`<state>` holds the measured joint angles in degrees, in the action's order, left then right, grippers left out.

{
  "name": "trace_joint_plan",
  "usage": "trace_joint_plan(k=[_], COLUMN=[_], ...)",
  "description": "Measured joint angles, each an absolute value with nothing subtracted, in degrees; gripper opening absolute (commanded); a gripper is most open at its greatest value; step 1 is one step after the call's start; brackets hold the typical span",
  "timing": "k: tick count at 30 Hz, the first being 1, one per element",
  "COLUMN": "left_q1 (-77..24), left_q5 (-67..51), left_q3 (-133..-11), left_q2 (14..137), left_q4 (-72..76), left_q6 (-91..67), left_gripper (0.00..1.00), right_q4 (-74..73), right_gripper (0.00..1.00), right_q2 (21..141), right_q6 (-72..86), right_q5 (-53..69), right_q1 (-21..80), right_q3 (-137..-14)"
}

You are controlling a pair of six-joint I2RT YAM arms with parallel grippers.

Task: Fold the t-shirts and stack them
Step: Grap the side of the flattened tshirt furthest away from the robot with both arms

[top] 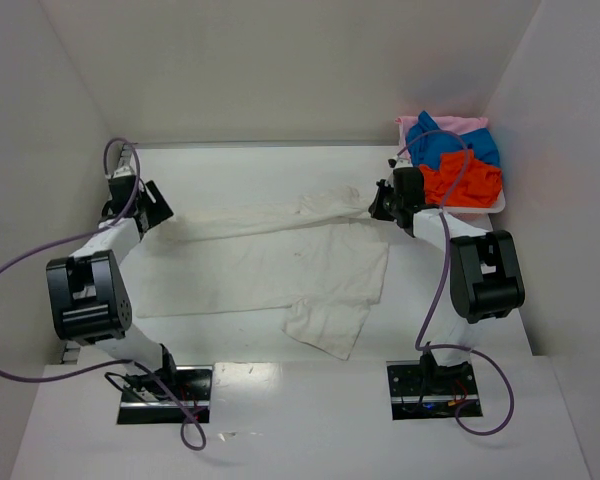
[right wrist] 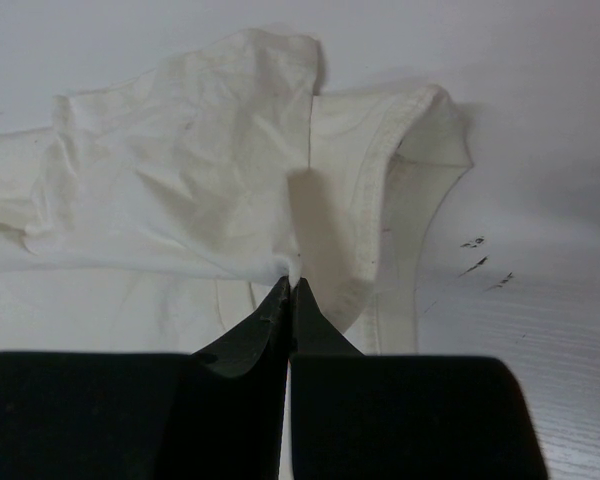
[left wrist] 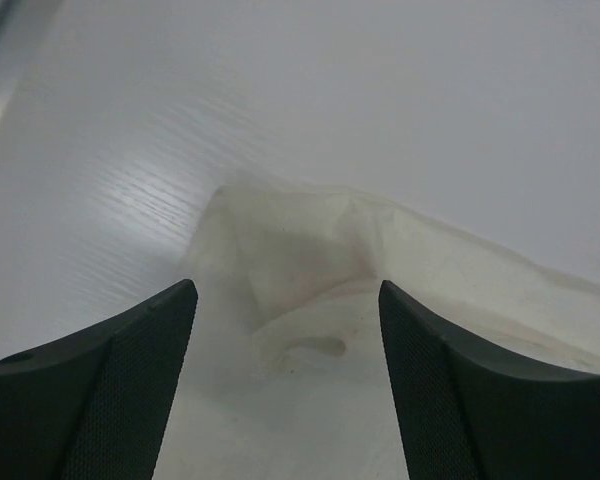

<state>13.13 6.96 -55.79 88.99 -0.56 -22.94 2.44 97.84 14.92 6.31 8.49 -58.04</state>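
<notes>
The off-white t-shirt's far band lies folded and slack; my left gripper needs to pinch the band's loose corner [left wrist: 283, 345] before both grippers pull it toward the back.
A large off-white t-shirt [top: 270, 260] lies spread across the middle of the table, its far edge doubled over in a long band. My right gripper [top: 376, 207] is shut on a pinch of that shirt [right wrist: 220, 170] near its collar [right wrist: 380, 190]. My left gripper [top: 162, 212] stands open over the shirt's left end [left wrist: 310, 260], the cloth lying loose between its fingers [left wrist: 130, 360]. Blue [top: 452, 144], orange-red [top: 462, 182] and pale pink [top: 442, 124] t-shirts are heaped at the back right.
The coloured shirts sit in a shallow white tray [top: 488, 209] against the right wall. White walls close the table at the back and both sides. Purple cables loop from both arms. One sleeve [top: 325, 325] of the off-white shirt points toward the near edge.
</notes>
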Motion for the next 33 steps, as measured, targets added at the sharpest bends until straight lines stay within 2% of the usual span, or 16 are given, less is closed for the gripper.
trace_joint_plan(k=[9,14,18,23,27,33], left_q1=[17.2,17.1,17.1,17.1,17.1,17.1], left_q5=[-5.1,-10.2,-12.8,-13.9,-13.9,-13.0], left_q3=[-60.2,-64.3,-64.9,-65.0,-66.2,-66.9], left_q2=[97.3,99.4,101.7,103.1,103.1,100.4], left_q4=[-3.5,-3.4,-4.6,-7.8,-10.2,-14.3], left_q6=[-25.7,-25.1,-23.8,-22.3,-20.4,-16.5], left_gripper=[0.67,0.5,0.4,0.42,0.57,0.66], right_q4=[2.5,2.5,2.5,2.5,2.4,2.5], right_gripper=[0.0,0.0,0.0,0.0,0.0,0.0], right_q2=[97.8,97.8,97.8,97.4,96.9,96.7], right_q6=[14.9,14.9,14.9,14.9,14.9,14.9], right_q5=[6.3,6.3,6.3,6.3,6.2,6.2], right_q1=[8.5,8.8,8.9,8.9,8.9,9.0], right_q3=[-58.0,-58.0,-58.0,-58.0,-58.0,-58.0])
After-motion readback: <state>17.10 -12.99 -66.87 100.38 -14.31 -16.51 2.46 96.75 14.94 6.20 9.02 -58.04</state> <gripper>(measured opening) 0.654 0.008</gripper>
